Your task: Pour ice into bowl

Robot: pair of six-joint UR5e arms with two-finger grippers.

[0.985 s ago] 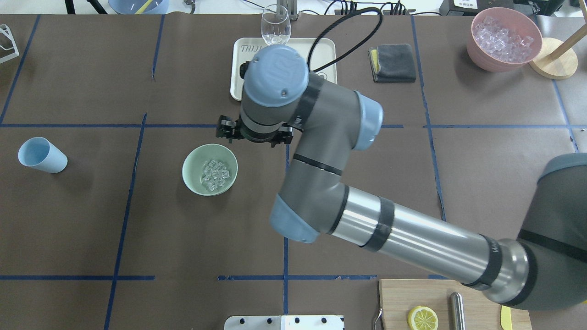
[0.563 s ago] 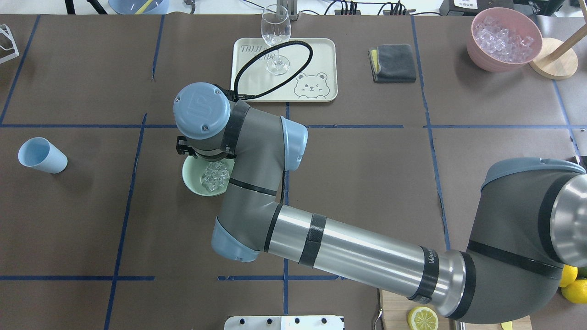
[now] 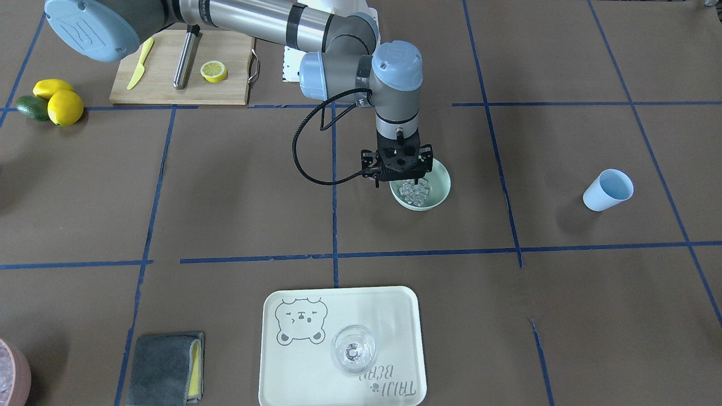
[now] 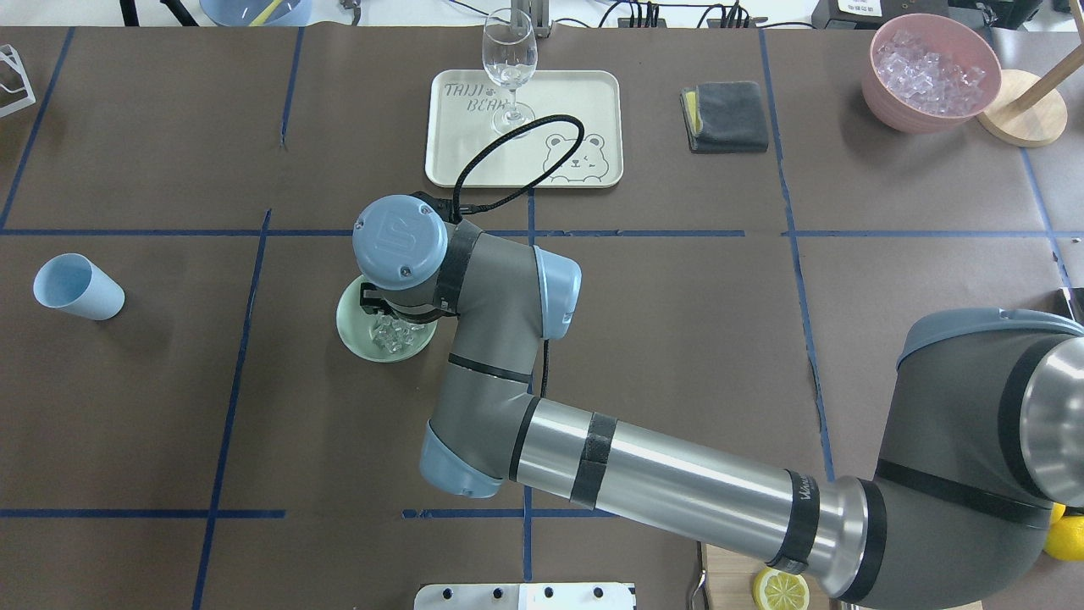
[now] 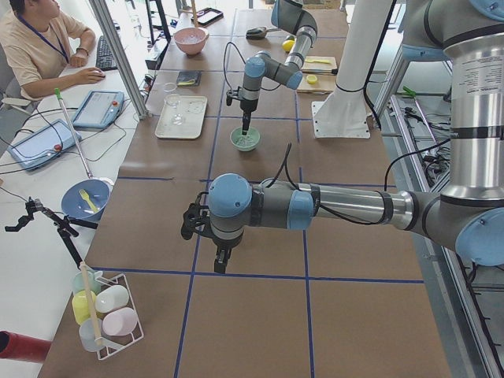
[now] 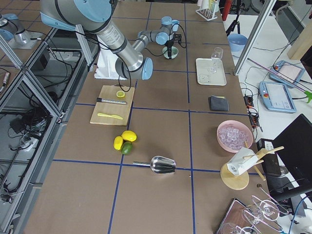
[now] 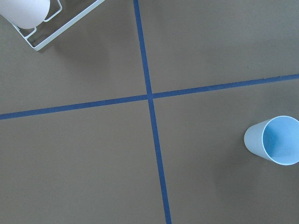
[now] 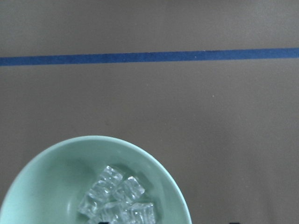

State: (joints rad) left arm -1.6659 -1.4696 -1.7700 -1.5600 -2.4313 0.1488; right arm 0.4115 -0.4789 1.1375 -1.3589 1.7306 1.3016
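Next, my right gripper needs to close on the rim of the mint-green bowl and carry it over so that it rests on the table (image 3: 70,189) near the lemons, toward the pink container.
The pale mint-green bowl (image 4: 356,326) stands left of the table's middle and holds a small heap of clear ice cubes (image 4: 396,335). My right arm reaches across, and its gripper (image 3: 406,181) hangs pointing down just over the bowl (image 3: 443,183) and the ice (image 3: 414,193). It looks open and holds nothing. The right wrist view shows the bowl (image 8: 56,186) with the ice (image 8: 119,200) close below. My left gripper (image 5: 220,260) shows only in the exterior left view, pointing down over bare table; I cannot tell if it is open or shut.
A light blue cup (image 4: 78,286) sits at the left; it also shows in the left wrist view (image 7: 273,140). A tray (image 4: 576,93) with a clear glass (image 4: 509,59), a grey cloth (image 4: 725,116) and the pink container (image 4: 930,72) are at the far side. A cutting board (image 3: 163,73) is near the base.
My right arm has swung left from in front of the tray to over the bowl, then come down over it. The bowl, ice and cup have not moved.
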